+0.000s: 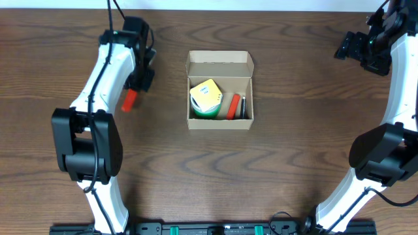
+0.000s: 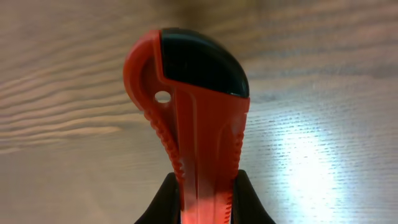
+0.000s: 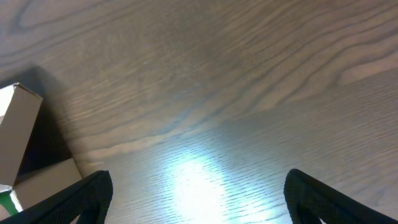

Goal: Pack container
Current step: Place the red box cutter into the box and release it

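The robot's left gripper should release the orange-red tool in the box, between the yellow-and-green item and the box's front side (image 1: 219,118).
The container (image 1: 220,123) is a brown cardboard box at the table's middle, its flap lid open toward the back. Inside lie a yellow-and-green item (image 1: 205,96), a red item (image 1: 233,106) and a thin dark one (image 1: 242,106). Left of the box, my left gripper (image 1: 140,79) is shut on an orange-red tool (image 1: 129,100) with a black end. In the left wrist view the tool (image 2: 199,124) stands up between the fingers of that gripper (image 2: 207,190), over the wood. My right gripper (image 1: 351,46) is open at the far right back, nothing between its fingers (image 3: 87,196).
The container's corner (image 3: 18,130) shows at the left edge of the right wrist view. Both arm bases stand at the table's front edge, left (image 1: 88,147) and right (image 1: 382,156). Bare wood lies around the box.
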`<state>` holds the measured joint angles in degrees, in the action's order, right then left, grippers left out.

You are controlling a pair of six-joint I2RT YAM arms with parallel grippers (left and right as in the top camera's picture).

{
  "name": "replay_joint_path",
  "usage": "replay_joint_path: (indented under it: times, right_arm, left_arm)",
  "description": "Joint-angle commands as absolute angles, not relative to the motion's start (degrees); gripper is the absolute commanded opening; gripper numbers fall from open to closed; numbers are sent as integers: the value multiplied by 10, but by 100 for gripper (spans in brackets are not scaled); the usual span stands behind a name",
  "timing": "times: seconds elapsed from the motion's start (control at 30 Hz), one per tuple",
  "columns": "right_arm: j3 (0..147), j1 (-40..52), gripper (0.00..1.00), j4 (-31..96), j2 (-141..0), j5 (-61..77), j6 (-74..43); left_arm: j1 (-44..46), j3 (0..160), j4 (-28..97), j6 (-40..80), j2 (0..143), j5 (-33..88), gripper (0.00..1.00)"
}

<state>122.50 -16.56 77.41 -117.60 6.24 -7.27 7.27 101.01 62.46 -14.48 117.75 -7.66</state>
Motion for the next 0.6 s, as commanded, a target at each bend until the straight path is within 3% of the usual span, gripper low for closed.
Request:
replay_joint_path:
  times: [0.0,0.43,0.57]
  right_arm:
    - [1225,-168,90,776,-1176,65,-81]
    - [1225,-168,90,775,-1176,65,-81]
    - [1225,-168,90,775,-1176,65,-81]
  left_arm:
    - [71,1062,661,-89,1178,-96,6]
    - [106,1293,874,-38,1178,-73,6]
    - [142,1369,921,-117,1178,-40,6]
